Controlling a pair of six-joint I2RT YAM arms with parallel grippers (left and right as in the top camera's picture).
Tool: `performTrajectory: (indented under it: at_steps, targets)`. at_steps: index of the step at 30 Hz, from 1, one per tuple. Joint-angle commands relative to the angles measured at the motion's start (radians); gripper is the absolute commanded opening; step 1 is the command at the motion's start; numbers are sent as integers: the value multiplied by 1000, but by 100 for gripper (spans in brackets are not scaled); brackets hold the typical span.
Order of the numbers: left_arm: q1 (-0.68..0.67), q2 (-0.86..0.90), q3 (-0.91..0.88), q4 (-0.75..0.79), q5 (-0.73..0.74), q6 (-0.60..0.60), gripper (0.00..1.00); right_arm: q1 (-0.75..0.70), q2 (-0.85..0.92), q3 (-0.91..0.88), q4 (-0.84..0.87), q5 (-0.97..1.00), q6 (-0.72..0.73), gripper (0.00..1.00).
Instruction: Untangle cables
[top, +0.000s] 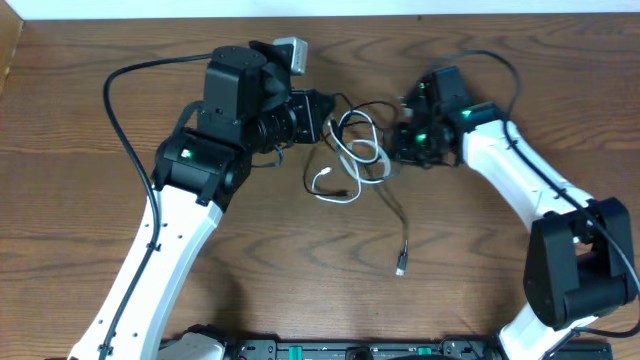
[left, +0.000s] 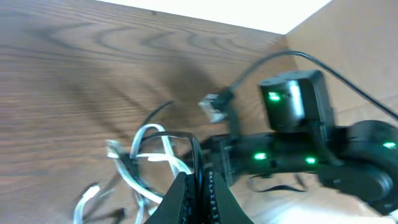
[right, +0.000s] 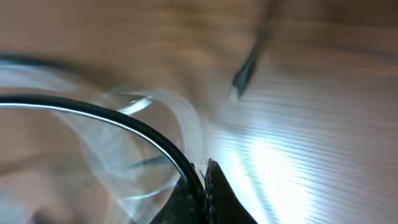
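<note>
Next, my right gripper lets go of the black cable on the wood (top: 473, 152) that lies under that gripper's own forearm, clear of the white loops.
The white cable (top: 352, 152) lies in loops at the table's middle, crossed by the black cable (top: 385, 205), whose plug end (top: 402, 268) trails toward the front. My left gripper (top: 330, 118) is at the tangle's left and my right gripper (top: 393, 143) at its right. In the left wrist view the left gripper (left: 200, 179) is shut on the black cable (left: 196, 149), with white loops (left: 147, 133) just beyond. In the right wrist view the right gripper (right: 203, 177) is shut on the black cable (right: 124, 120), and the blurred white cable (right: 183, 124) lies behind it.
The wooden table (top: 80, 250) ends at a pale wall along the back. Thick black robot wires (top: 125, 110) arc over both arms. The right arm's body (left: 292, 152) runs off to the right of the tangle. A small dark plug (right: 242, 78) lies on the wood.
</note>
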Motion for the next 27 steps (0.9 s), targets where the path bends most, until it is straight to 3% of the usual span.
performTrajectory:
  at_steps: [1,11,19,27]
  targets:
    - [43,0,18,0,-70,44,8,-55,5,9,-61,328,75,1]
    - [169,-15,19,1,-84,45,7,-137,5,9,-209,571,75,1]
    - [206,-43,19,-26,-88,116,7,-215,5,7,-230,584,74,1]
    - [206,-69,19,-82,-231,118,7,-373,5,6,-265,583,60,1]
